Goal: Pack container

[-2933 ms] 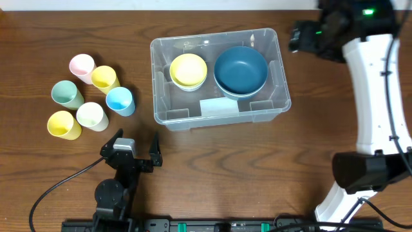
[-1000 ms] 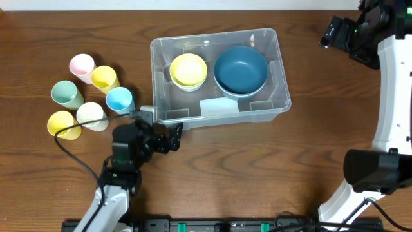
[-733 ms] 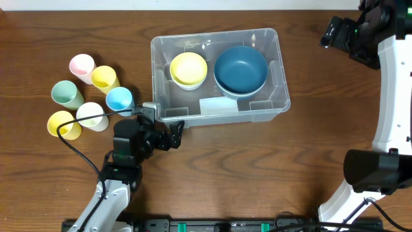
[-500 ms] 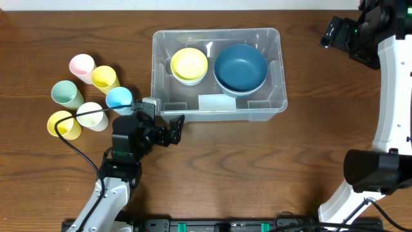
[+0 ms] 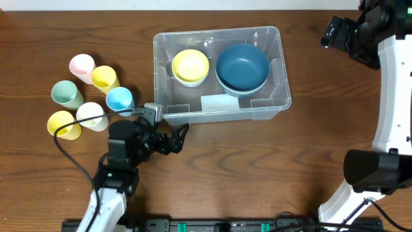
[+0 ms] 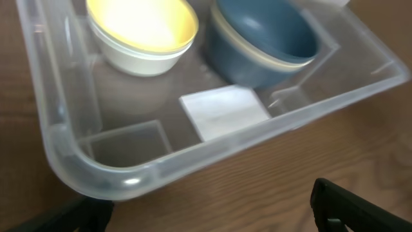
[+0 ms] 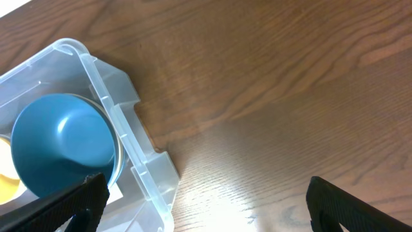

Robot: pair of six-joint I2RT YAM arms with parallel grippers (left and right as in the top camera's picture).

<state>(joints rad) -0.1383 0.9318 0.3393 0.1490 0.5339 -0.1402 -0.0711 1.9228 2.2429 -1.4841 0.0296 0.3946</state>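
Observation:
Next, the left gripper moves to the blue cup and closes on the cup's rim (image 5: 131, 100), on the side closest to the clear plastic container.
The clear plastic container (image 5: 279, 71) stands mid-table and holds a yellow bowl (image 5: 190, 66), a blue bowl (image 5: 242, 66) and a pale label (image 5: 219, 103). It also shows in the left wrist view (image 6: 64, 161) and the right wrist view (image 7: 145, 161). My left gripper (image 5: 164, 129) is open at the container's front left corner, with one finger at the corner and one below the front wall. In its wrist view the left finger is by that corner and the right one is over bare table. My right gripper (image 5: 335, 32) is open and empty, high at the far right, clear of the container.
Several plastic cups stand in a cluster at the left: pink (image 5: 82, 65), yellow (image 5: 103, 78), green (image 5: 66, 94), blue (image 5: 119, 99), white (image 5: 91, 115) and a second yellow (image 5: 63, 124). A black cable (image 5: 71, 161) trails from the left arm.
The left arm came forward from the front edge to the container's front left corner. The container was shifted only slightly and still stands at a slight angle. The right arm stayed still over the last second.

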